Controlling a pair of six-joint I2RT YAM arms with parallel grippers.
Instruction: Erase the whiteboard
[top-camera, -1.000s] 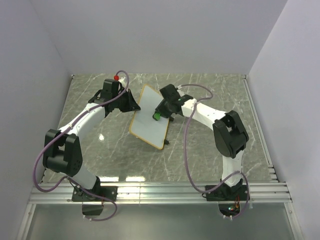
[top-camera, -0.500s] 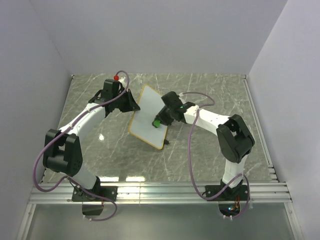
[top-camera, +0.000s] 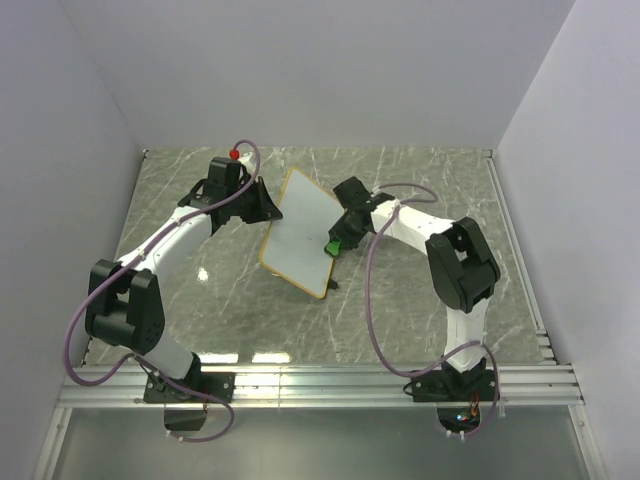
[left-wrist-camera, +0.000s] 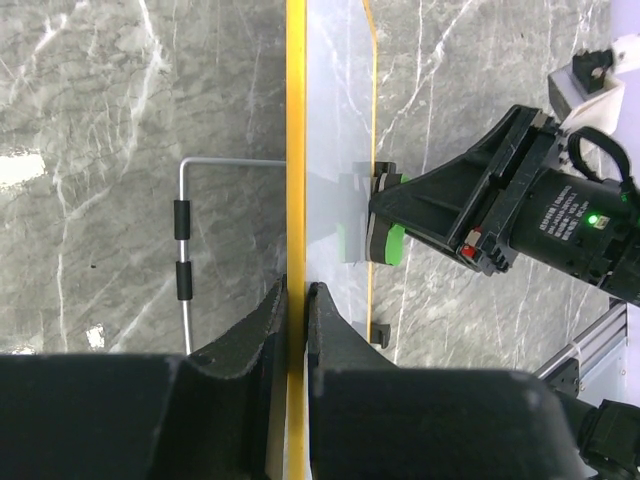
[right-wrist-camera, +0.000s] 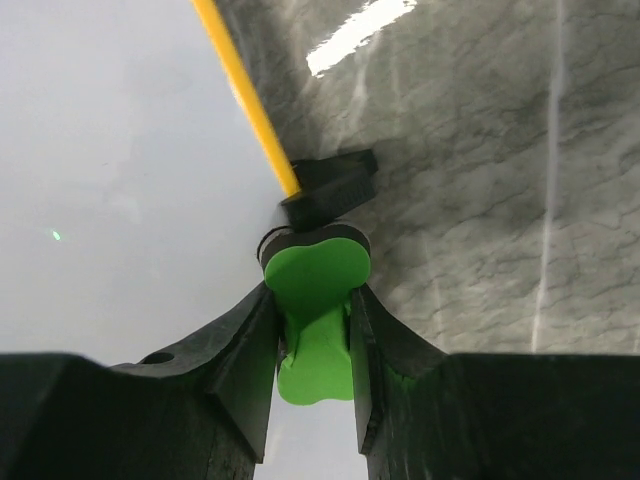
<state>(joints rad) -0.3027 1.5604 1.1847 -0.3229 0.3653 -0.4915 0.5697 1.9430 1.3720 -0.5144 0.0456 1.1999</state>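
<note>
Next, my right hand sets the green eraser on the bare marble (top-camera: 390, 286) beside the whiteboard's near black foot. The eraser is now pressed at the board's edge.
The whiteboard (top-camera: 298, 232), white with a yellow-tan frame, stands tilted on the marble table. My left gripper (top-camera: 266, 210) is shut on its left frame edge; in the left wrist view the jaws (left-wrist-camera: 297, 293) pinch the yellow frame (left-wrist-camera: 296, 150). My right gripper (top-camera: 336, 240) is shut on a green eraser (top-camera: 331, 247) pressed at the board's right edge. In the right wrist view the eraser (right-wrist-camera: 315, 285) sits between the fingers (right-wrist-camera: 250, 340), against the white surface (right-wrist-camera: 110, 150) beside the frame and a black foot (right-wrist-camera: 335, 185). A small dark mark shows near the middle of the board.
A bent wire stand (left-wrist-camera: 182, 250) with black sleeves lies behind the board. The right gripper body (left-wrist-camera: 500, 210) and eraser (left-wrist-camera: 393, 243) show through the left wrist view. White walls enclose the table (top-camera: 420, 290); an aluminium rail (top-camera: 320, 385) runs along the near edge.
My right gripper has slid the green eraser down the board's face and then right, to the board's right edge. The left gripper and the board have stayed put.
</note>
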